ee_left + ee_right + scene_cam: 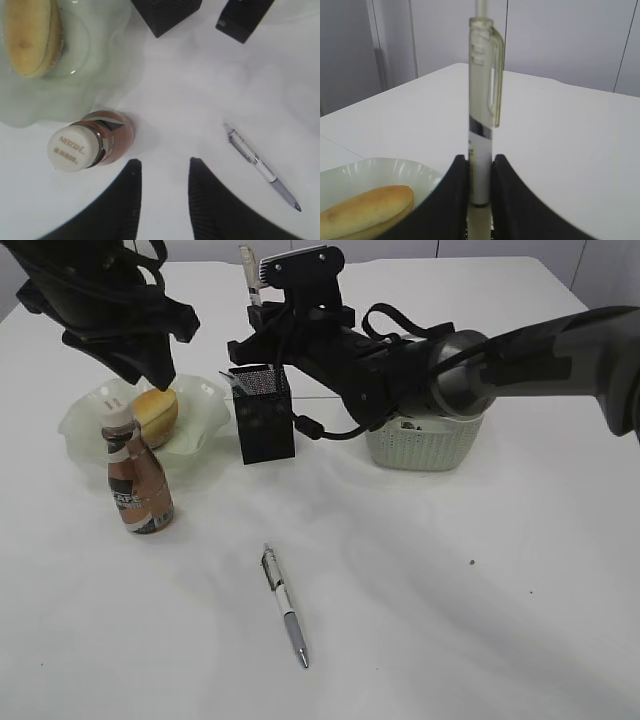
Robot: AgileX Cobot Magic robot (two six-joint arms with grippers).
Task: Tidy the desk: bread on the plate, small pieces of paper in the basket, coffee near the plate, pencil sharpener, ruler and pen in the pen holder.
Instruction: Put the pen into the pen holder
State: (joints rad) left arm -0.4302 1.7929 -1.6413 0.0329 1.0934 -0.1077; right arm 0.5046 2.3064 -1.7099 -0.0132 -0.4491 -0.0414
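Observation:
My right gripper is going to put the clear pen down inside the black mesh pen holder (pixel 254 380), against the holder's back rim.
My right gripper (pixel 480 159) is shut on a clear pen (pixel 481 115), held upright just above the black mesh pen holder (pixel 265 420); the pen's top (pixel 247 262) shows over the arm. A second pen (pixel 285 605) (pixel 260 167) lies on the desk (pixel 450 590) in front. The bread (pixel 157 415) (pixel 30 37) rests in the pale green plate (pixel 85 420) (pixel 95 65). The coffee (pixel 138 480) (pixel 90 142) stands upright beside the plate. My left gripper (pixel 165 162) hangs open and empty above the coffee. The ruler, pencil sharpener and paper pieces are hidden.
The sage-green basket (pixel 425 445) stands right of the pen holder, partly covered by my right arm. My left arm (pixel 110 310) hovers over the plate. The desk's seam (pixel 320 398) runs behind the holder.

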